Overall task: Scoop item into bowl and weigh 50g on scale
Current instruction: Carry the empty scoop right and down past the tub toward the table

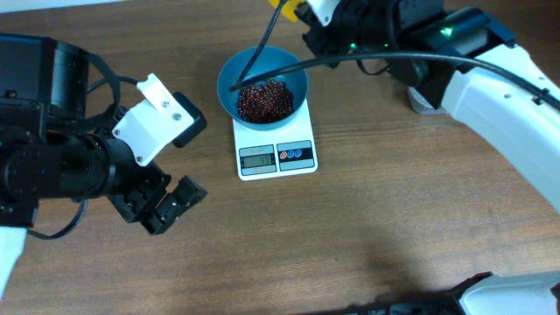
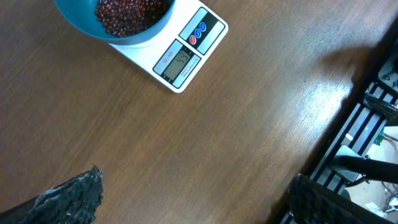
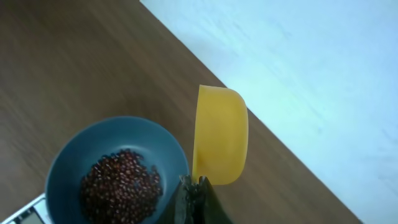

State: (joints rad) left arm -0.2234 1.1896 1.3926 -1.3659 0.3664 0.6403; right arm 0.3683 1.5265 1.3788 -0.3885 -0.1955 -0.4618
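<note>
Next, my right gripper releases the yellow scoop onto the bare table (image 1: 433, 173) in front of the pale container. The scoop now hangs beside the bowl.
The teal-blue bowl (image 1: 293, 70) stands on the white scale (image 1: 276, 157) at the middle back of the table. A heap of dark red-brown beans (image 1: 265, 101) lies in it. My right gripper (image 1: 313, 16) is just behind the bowl's far right rim, shut on the handle of a yellow scoop (image 3: 219, 134), which hangs on its side beside the bowl (image 3: 65, 163) and above the table. No beans show in the scoop. My left gripper (image 1: 172, 204) is open and empty, high at the left front, well clear of the scale (image 2: 186, 53).
A black cable (image 1: 254, 61) runs across the bowl in the overhead view. A pale container (image 1: 422, 98) is partly hidden behind the right arm. The table's far edge (image 3: 261, 118) is close behind the scoop. A dark rack (image 2: 373, 124) lies beyond the table edge.
</note>
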